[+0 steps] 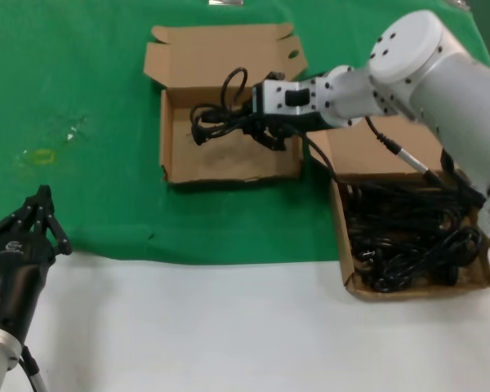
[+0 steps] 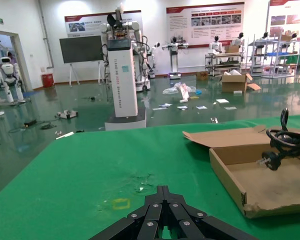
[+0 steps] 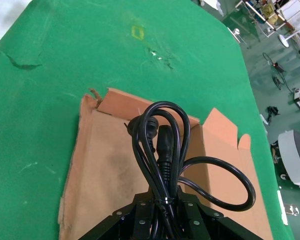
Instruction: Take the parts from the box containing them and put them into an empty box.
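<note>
The robot's right gripper should release the black power cord on the bottom of the middle box, close along the box's back side (image 1: 232, 122) (image 3: 174, 196).
My right gripper (image 1: 257, 122) is shut on a looped black power cord (image 1: 220, 118) and holds it over the open cardboard box (image 1: 229, 163) in the middle of the green mat. In the right wrist view the cord (image 3: 162, 150) hangs from the gripper (image 3: 165, 202) above the box floor (image 3: 110, 175), which has no other cord on it. A second box (image 1: 343, 245) at the right holds several black cords (image 1: 408, 237). My left gripper (image 1: 42, 204) is parked at the near left, shut and empty; its closed fingertips (image 2: 163, 190) point over the mat.
The middle box's flaps (image 1: 220, 45) stand open at the back. The green mat (image 1: 82, 122) ends at a white table strip (image 1: 229, 327) in front. In the left wrist view the middle box (image 2: 260, 175) lies at the right with the held cord (image 2: 285, 142) above it.
</note>
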You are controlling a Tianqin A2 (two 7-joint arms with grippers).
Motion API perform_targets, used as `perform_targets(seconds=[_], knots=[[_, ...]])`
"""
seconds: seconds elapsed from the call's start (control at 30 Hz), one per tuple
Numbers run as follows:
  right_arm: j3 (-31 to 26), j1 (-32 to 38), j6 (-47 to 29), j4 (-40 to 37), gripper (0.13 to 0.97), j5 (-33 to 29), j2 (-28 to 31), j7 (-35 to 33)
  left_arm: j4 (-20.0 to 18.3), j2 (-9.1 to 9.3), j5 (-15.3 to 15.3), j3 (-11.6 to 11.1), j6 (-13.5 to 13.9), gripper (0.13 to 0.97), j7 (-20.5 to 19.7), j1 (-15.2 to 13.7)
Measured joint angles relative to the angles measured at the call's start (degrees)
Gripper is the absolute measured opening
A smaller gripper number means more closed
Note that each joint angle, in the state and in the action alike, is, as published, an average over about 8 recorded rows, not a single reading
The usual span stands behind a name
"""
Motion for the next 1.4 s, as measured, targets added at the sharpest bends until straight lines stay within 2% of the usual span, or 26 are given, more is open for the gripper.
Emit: perform_targets(seconds=[0.27,0.93,1.23,1.4], knots=[[-5.2,-1.8,3.4,1.9,0.218,5.5,0.0,-0.4,0.0,0.00,0.0,0.0,0.0,0.144,0.0,0.0],[-6.0,-2.8,9.3,3.1,0.218,10.3,0.0,-4.1,0.0,0.00,0.0,0.0,0.0,0.144,0.0,0.0],[-6.0,-3.2,10.3,3.2,0.275,12.9,0.0,-6.7,0.0,0.00,0.0,0.0,0.0,0.144,0.0,0.0],[-6.0,-3.3,10.6,3.1,0.353,14.4,0.0,-8.2,0.0,0.00,0.0,0.0,0.0,0.144,0.0,0.0]])
